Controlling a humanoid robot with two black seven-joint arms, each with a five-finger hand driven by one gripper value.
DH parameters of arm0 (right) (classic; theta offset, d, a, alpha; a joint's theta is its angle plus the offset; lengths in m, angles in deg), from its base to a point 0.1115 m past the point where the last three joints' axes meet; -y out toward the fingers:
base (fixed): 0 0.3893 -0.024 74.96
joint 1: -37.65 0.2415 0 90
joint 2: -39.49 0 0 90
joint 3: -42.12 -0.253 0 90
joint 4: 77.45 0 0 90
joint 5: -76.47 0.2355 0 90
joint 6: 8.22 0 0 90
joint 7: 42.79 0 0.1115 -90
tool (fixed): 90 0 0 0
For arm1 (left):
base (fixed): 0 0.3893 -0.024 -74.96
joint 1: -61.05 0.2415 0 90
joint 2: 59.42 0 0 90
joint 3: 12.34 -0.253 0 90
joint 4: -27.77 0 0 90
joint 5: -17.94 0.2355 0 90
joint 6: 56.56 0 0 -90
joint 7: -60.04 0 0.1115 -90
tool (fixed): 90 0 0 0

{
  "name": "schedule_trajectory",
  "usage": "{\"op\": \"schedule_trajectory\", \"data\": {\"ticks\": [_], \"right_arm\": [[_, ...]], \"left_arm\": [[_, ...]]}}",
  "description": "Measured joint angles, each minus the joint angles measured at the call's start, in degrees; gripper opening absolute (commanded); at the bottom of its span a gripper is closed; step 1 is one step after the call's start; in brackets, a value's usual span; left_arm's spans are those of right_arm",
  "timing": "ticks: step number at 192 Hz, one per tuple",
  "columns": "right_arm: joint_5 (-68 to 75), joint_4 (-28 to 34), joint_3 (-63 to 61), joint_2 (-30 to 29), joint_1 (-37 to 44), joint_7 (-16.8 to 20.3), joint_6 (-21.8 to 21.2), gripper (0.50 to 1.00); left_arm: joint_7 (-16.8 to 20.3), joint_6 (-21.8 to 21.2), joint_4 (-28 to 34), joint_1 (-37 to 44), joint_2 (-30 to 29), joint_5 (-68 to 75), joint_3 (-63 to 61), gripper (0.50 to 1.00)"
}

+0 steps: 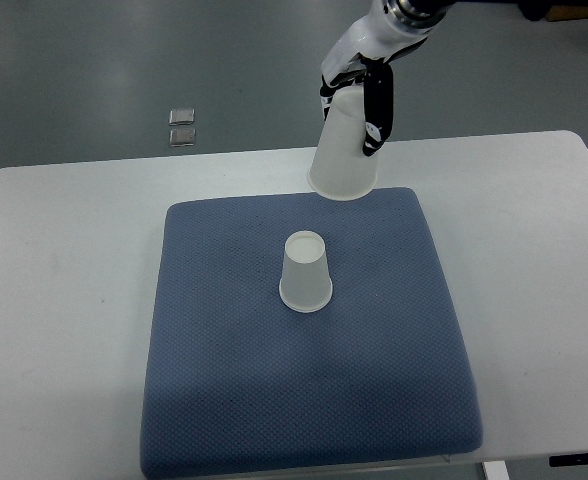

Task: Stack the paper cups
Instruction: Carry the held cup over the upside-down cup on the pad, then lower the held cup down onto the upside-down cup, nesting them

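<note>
I'll set the held cup over the top of the standing white paper cup [306,244] using my right gripper.
A white paper cup [305,272] stands upside down near the middle of the blue mat [234,380]. A second white paper cup [342,168] hangs mouth down in the air over the mat's back edge, up and to the right of the standing cup. My right hand [350,128], white with black fingers [379,105], is shut on this second cup's upper part. Its arm enters from the top right. The two cups are apart. No left hand shows.
The mat lies on a white table [64,300] whose far edge runs just behind the held cup. Two small shiny squares [182,127] lie on the grey floor beyond the table at the back left.
</note>
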Motion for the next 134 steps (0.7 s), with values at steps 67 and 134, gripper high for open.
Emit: {"op": "schedule_trajectory", "data": {"ticks": [67, 134], "right_arm": [[5.1, 0.0, -0.1, -5.0, -2.1, 0.1, 4.3, 0.682], [6.1, 0.1, 0.0, -5.0, -5.2, 0.1, 7.1, 0.684]], "left_arm": [[0.0, 0.0, 0.0, 0.0, 0.0, 0.0, 0.0, 1.000], [0.0, 0.0, 0.0, 0.0, 0.0, 0.0, 0.0, 1.000]]}}
